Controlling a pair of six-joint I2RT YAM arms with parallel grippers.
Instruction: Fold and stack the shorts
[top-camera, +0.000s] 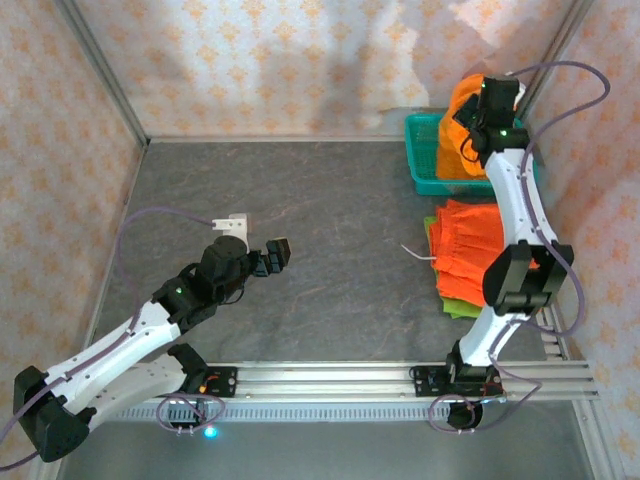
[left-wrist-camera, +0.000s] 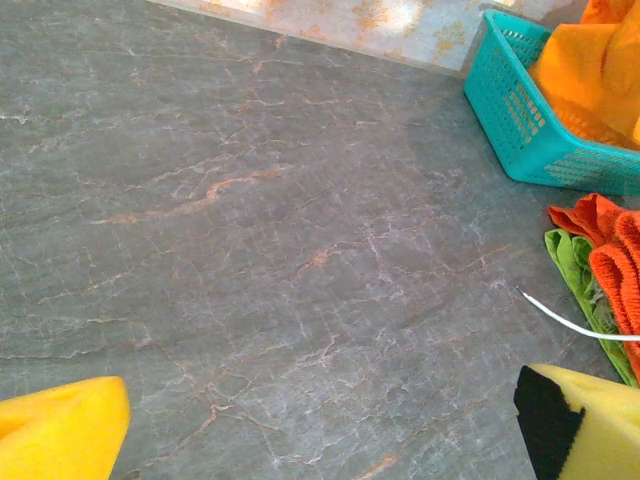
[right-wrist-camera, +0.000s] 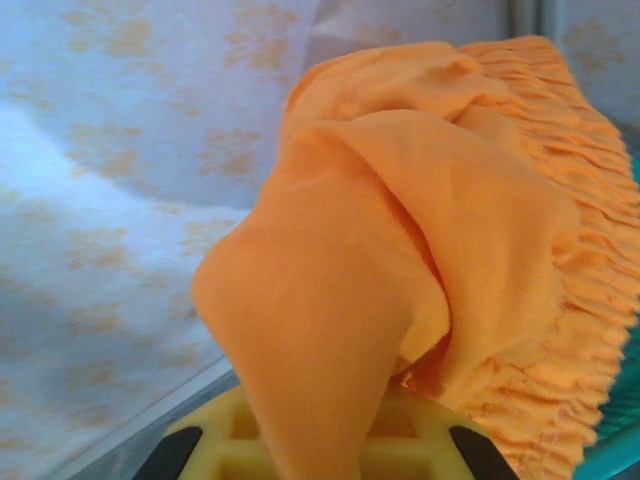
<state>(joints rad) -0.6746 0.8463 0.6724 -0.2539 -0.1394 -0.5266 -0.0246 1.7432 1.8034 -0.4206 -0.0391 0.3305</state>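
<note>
Next, my right gripper drops the bright orange shorts on the table (top-camera: 321, 212) between the teal basket and my left gripper.
My right gripper (top-camera: 472, 128) hangs over the teal basket at the back right, shut on a fold of bright orange shorts (top-camera: 462, 108). In the right wrist view the orange shorts (right-wrist-camera: 400, 250) bunch up from between the yellow jaws of that gripper (right-wrist-camera: 320, 450), their gathered waist to the right. On the table in front of the basket lies a stack of folded orange shorts (top-camera: 470, 255) on lime green shorts (top-camera: 432, 232). My left gripper (top-camera: 275, 255) hovers open over the bare table at centre-left, nothing between its yellow fingers (left-wrist-camera: 60, 430).
The teal basket (top-camera: 425, 165) stands against the back wall at the right. A white drawstring (left-wrist-camera: 570, 325) trails left from the stack. Patterned walls close in the grey marbled table (top-camera: 330, 220). A rail (top-camera: 330, 380) runs along the near edge.
</note>
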